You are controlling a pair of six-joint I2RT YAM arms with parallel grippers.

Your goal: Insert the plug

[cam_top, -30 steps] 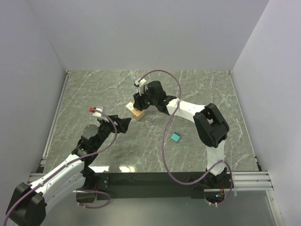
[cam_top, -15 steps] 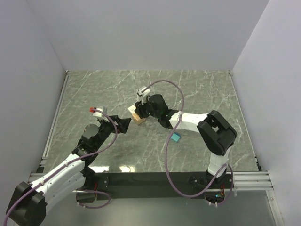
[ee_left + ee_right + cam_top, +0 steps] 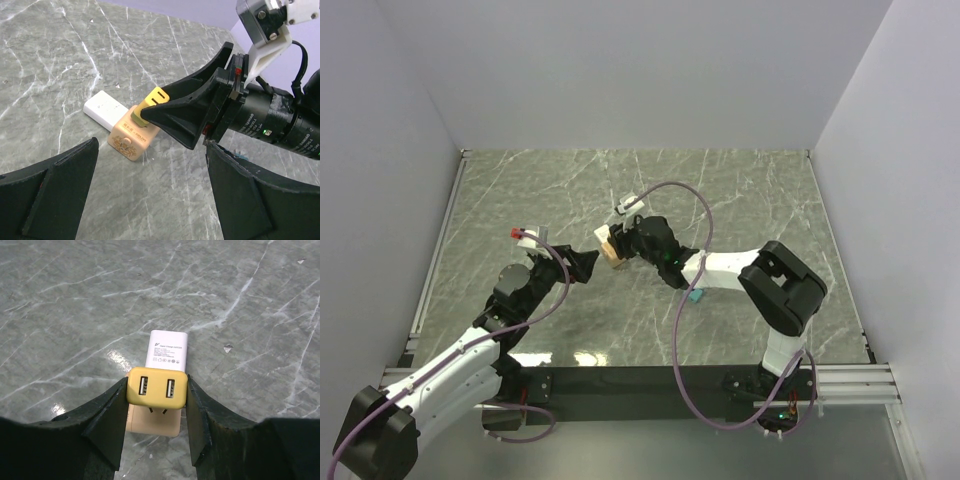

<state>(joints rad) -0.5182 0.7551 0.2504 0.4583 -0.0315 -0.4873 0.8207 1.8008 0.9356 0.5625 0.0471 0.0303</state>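
The robot's right gripper will release the yellow plug and its beige cube just off the left gripper's open fingertips [image 3: 594,242].
My right gripper [image 3: 157,390] is shut on a yellow plug [image 3: 157,385] with two USB ports on its top face. The plug [image 3: 152,97] sits tilted on top of a beige socket cube [image 3: 131,136], and its dark prongs still show between the two. In the top view the right gripper [image 3: 622,246] is over the cube [image 3: 612,257] at mid-table. My left gripper [image 3: 150,200] stands open just short of the cube, with nothing between its fingers [image 3: 50,195].
A white charger [image 3: 168,351] lies flat on the marble, touching the far side of the cube. A teal block [image 3: 693,294] rests by the right forearm, partly hidden by it. A purple cable loops over the right arm.
The right arm has drawn nearer and lower with the plug, ending over the beige cube. The cube has shifted slightly toward the near side. The left arm has not moved.
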